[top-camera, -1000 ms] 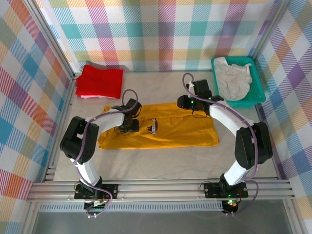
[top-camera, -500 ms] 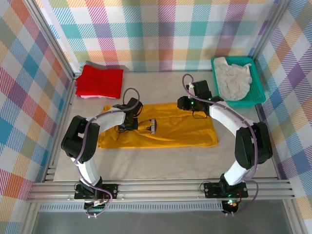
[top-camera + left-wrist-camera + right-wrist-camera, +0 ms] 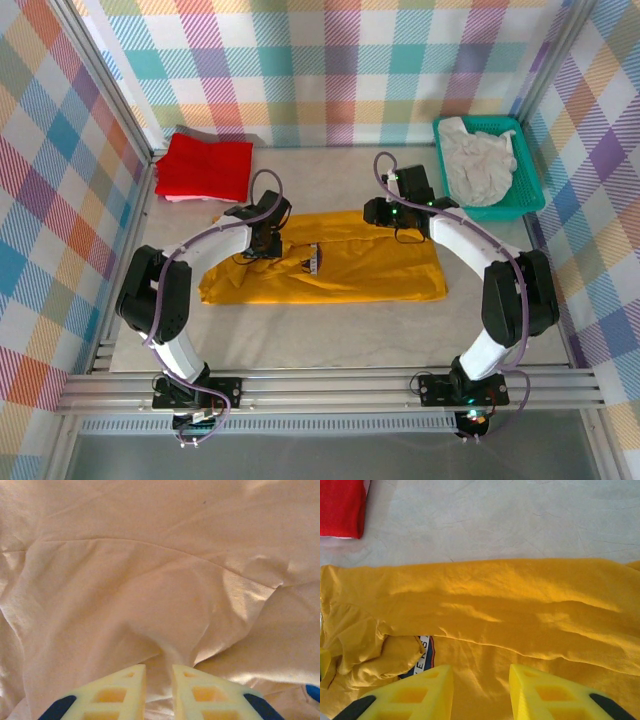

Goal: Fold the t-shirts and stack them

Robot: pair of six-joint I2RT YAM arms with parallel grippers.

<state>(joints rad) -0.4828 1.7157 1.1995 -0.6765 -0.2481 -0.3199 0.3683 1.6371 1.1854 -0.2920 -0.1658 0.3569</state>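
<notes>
My left gripper should pinch the sleeve's loose end point(image 3: 160, 680) and pull it smooth before folding further, because the yellow t-shirt's sleeve is lying rumpled beside the logo.
A mustard-yellow t-shirt point(image 3: 350, 275) lies spread across the middle of the table, its dark logo point(image 3: 313, 262) partly folded under. My left gripper point(image 3: 262, 243) is above the shirt's upper left part. In the left wrist view that gripper point(image 3: 159, 672) is partly open above the yellow cloth point(image 3: 150, 580), holding nothing. My right gripper point(image 3: 384, 214) stands at the shirt's far edge, open, its fingers point(image 3: 410, 692) apart over flat yellow cloth point(image 3: 520, 605). A folded red t-shirt point(image 3: 205, 165) lies at the back left. An off-white t-shirt point(image 3: 480, 160) sits crumpled in the basket.
The teal mesh basket point(image 3: 530, 200) stands at the back right against the checked wall. Checked walls close in the table on three sides. Bare grey tabletop point(image 3: 320, 335) stretches between the yellow shirt and the arm bases.
My left gripper opened partway, rose above the yellow cloth and moved a little toward the far side. The right arm stayed put.
</notes>
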